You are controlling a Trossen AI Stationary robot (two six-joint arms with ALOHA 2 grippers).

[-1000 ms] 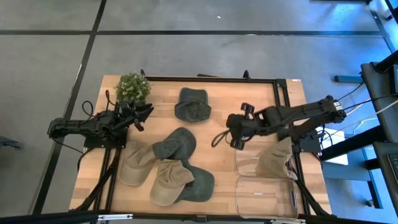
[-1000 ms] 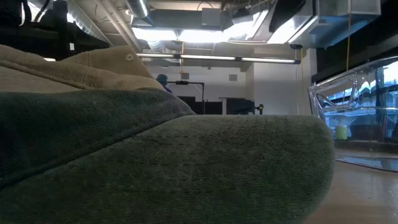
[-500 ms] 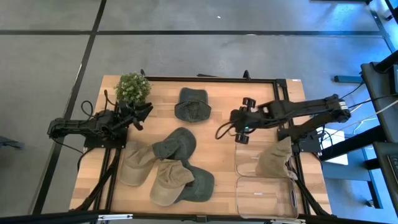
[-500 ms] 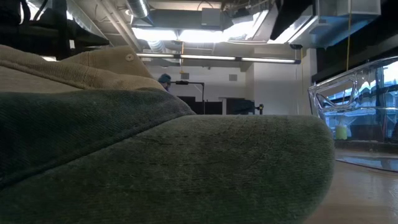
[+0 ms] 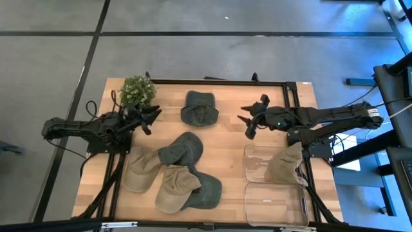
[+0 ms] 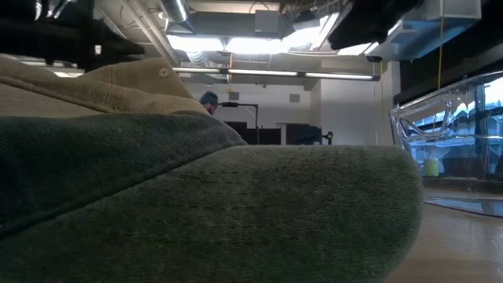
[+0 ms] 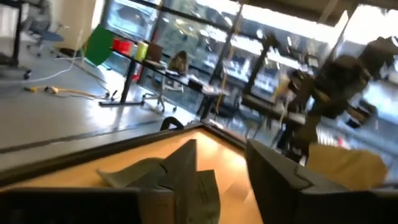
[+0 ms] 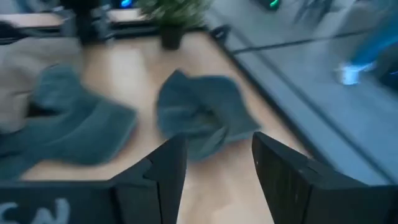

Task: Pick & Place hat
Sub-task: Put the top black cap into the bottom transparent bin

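The robot's left gripper will next go to the far-middle green hat's near edge (image 5: 186, 120) (image 7: 206, 214) and close there, at the end toward the potted plant's side.
Several caps lie on the wooden table (image 5: 225, 161): a green hat (image 5: 199, 108) at the far middle, a green cap (image 5: 181, 149), two tan caps (image 5: 143, 169) (image 5: 175, 187) and another green cap (image 5: 206, 191) near the front. A tan hat (image 5: 285, 164) lies in a clear bin (image 5: 257, 169). My right gripper (image 5: 243, 122) is open and empty, to the right of the far green hat, which shows ahead in its wrist view (image 8: 202, 118). My left gripper (image 5: 152, 121) is open and empty, to the left of that hat (image 7: 143, 174).
A small potted plant (image 5: 138, 90) stands at the far left corner, beside my left gripper. A second clear bin (image 5: 275, 204) stands at the near right. In the low view a green cap's brim (image 6: 236, 212) fills the foreground, with a tan cap (image 6: 134, 79) behind it.
My right gripper has gone from above the clear bin toward the table's far edge and has turned so that its fingers point toward the table's left, at the far green hat. The hats have stayed where they were.
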